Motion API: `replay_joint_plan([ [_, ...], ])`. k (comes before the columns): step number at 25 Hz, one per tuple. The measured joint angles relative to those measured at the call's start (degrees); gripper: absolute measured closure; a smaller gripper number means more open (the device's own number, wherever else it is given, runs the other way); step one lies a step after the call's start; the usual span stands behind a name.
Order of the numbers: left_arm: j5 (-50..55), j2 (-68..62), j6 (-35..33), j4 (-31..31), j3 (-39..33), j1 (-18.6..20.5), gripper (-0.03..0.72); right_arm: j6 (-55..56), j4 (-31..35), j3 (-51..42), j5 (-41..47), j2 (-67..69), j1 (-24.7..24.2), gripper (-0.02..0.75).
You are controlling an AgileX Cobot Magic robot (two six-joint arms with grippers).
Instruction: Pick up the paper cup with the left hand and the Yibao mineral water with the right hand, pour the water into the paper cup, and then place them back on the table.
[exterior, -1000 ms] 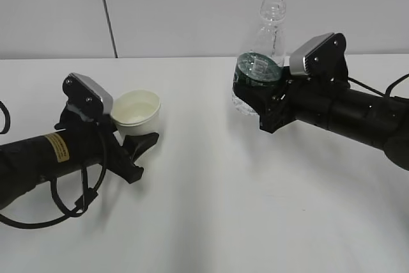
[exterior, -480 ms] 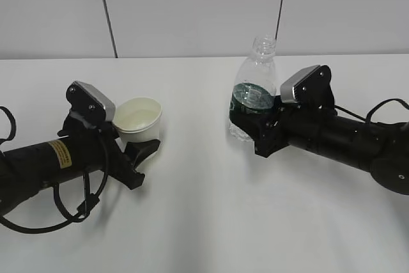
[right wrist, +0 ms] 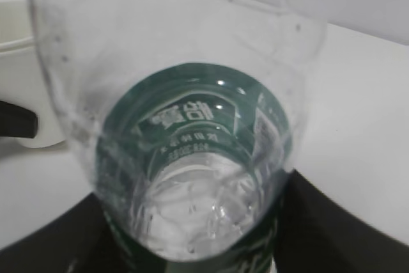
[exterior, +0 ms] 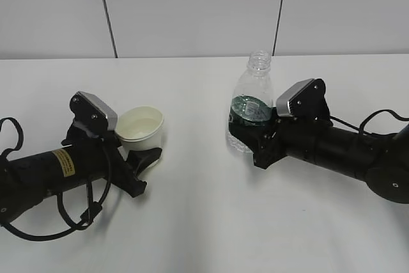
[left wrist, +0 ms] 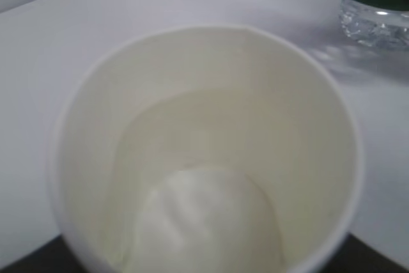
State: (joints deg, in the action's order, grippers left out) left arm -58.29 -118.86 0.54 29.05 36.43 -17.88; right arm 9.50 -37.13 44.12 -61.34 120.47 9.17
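Observation:
Next, I set the Yibao mineral water down with my right gripper and release it on the white tabletop [exterior: 246, 156] just below its base, across from the paper cup.
The cream-white paper cup [exterior: 142, 127] is held in my left gripper [exterior: 144, 144], the arm with the yellow sticker, low at the table [exterior: 204, 222]. It fills the left wrist view [left wrist: 204, 145] and has water in it. Black fingers [exterior: 149, 156] clasp its lower part and hide its base. My right gripper [exterior: 250, 140] is shut on the green label band of the Yibao mineral water [exterior: 252, 110]. The bottle stands upright and uncapped, its base at or just above the tabletop. In the right wrist view the bottle [right wrist: 192, 158] sits between the dark fingers [right wrist: 332, 228], with a little water left.
A grey panelled wall with dark seams [exterior: 106, 11] runs behind the table. A black cable [exterior: 70, 212] loops under the left arm. The bottle base also shows in the left wrist view [left wrist: 377, 11], to the cup's right.
Both arms have come down. The bottle dropped from raised to table level, still upright. The cup sank a little and shifted slightly right.

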Motion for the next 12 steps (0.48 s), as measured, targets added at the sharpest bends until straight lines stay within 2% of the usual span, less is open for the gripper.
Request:
replay_joint_plan([
  [12, -1.3, -0.2, -2.4, -1.2, 0.0, 0.0, 0.256, -2.3, 1.0, 0.0, 0.5, 1.6, 0.0, 0.328],
])
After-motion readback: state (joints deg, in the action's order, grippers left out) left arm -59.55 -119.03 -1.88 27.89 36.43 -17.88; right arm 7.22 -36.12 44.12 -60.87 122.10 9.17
